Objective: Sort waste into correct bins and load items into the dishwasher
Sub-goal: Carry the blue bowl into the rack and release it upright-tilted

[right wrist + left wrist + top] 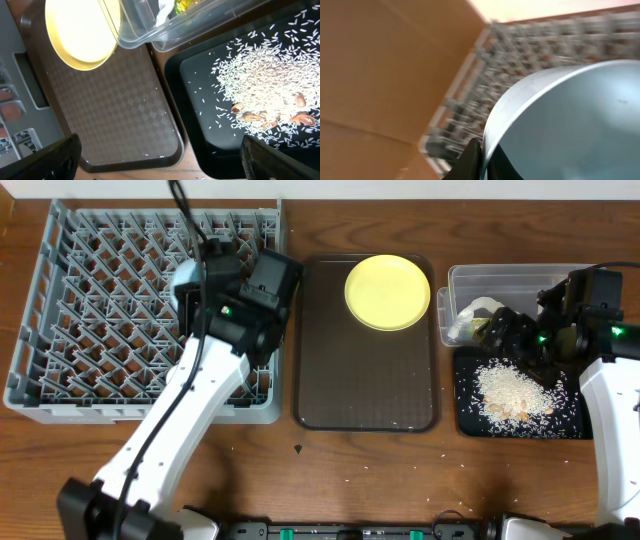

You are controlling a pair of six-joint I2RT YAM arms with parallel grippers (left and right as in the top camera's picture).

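Note:
I should use my left gripper to release the light blue bowl among the grey dishwasher rack's wires (195, 318), halfway along the side of the brown tray.
My left gripper (483, 161) is shut on the rim of a light blue bowl (570, 120), one finger inside and one outside. Overhead, the bowl (186, 280) hangs over the right part of the grey dishwasher rack (90, 310). My right gripper (160, 165) is open and empty, and overhead it (500, 332) hovers where the clear tub (500, 280) meets the black tray (520, 420). Rice grains (260, 75) lie heaped in the black tray. The tub holds crumpled white paper (470, 315) and a green-orange wrapper (187, 5). A yellow plate (387, 292) rests on the brown tray.
The dark brown serving tray (365, 370) lies between the rack and the bins, with a few stray grains at its near edge (150, 155). Some grains are scattered on the wooden table (450, 505) in front.

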